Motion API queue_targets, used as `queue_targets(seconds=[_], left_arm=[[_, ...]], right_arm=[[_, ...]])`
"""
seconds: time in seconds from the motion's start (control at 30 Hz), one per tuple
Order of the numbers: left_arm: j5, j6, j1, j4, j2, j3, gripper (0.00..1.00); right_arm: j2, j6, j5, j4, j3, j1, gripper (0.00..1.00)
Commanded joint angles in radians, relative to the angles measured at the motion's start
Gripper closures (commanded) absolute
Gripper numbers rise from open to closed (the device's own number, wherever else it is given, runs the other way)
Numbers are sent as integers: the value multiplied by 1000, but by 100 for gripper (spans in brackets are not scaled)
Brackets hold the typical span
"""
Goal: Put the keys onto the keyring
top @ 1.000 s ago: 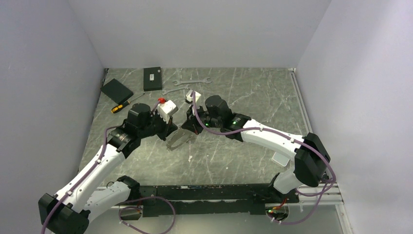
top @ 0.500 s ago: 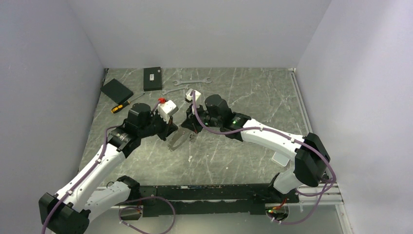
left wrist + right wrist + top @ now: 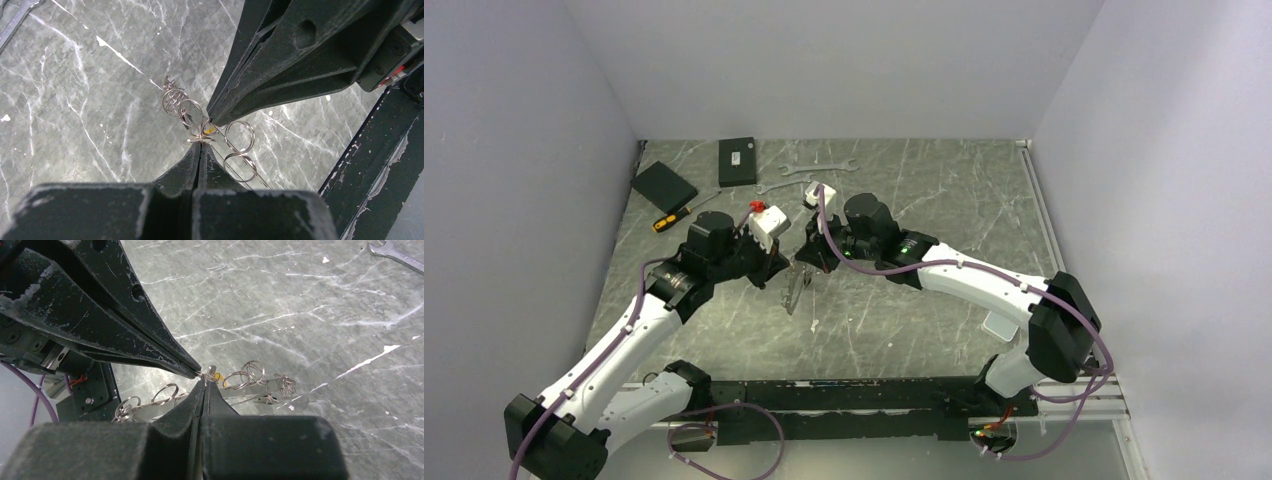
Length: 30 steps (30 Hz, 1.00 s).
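Both grippers crowd one keyring wire spot, so my right gripper should open, back away, turn and pinch the wire [image 3: 201, 135] from another side.
The keyring [image 3: 795, 292] hangs edge-on between the two arms just above the table. Its thin silvery wire carries several small rings [image 3: 239, 136]. My left gripper [image 3: 201, 144] is shut, its tips pinching the keyring wire. My right gripper [image 3: 204, 382] is shut on the same wire, tip to tip with the left fingers [image 3: 150, 347]. A brass-yellow key [image 3: 210, 130] sits right at the pinch point, also showing as the yellow key [image 3: 221, 381] in the right wrist view. From above, the left gripper [image 3: 782, 275] and right gripper [image 3: 807, 270] meet at mid-table. Other keys cannot be made out.
Two silver wrenches [image 3: 819, 168] [image 3: 774, 187] lie at the back, one wrench [image 3: 395, 252] showing in the right wrist view. Two black boxes [image 3: 737, 161] [image 3: 663, 184] and a yellow-handled screwdriver [image 3: 679, 215] sit at the back left. A small white object [image 3: 999, 325] lies beside the right arm.
The keyring has turned from a wide oval lying between the grippers to a narrow edge-on shape. Both grippers have stayed shut; the arms have barely moved.
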State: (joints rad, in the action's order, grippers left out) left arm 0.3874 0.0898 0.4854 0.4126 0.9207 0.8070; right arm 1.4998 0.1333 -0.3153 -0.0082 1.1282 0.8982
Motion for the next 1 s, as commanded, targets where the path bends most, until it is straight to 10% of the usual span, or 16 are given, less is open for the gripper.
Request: queue_targets(seconds=[0.0,0.8,0.97], left_arm=[[35,7,-1,-14,-14,18,100],[47,-5,-2,-42,-70,2,100],[46,-6,-2,-43,-77,0,100]], right_arm=[[-4,2,13,68,43,-1,100],[32,5,-75,68,27,-31,100],[27,3,-127,78,19,-41,83]])
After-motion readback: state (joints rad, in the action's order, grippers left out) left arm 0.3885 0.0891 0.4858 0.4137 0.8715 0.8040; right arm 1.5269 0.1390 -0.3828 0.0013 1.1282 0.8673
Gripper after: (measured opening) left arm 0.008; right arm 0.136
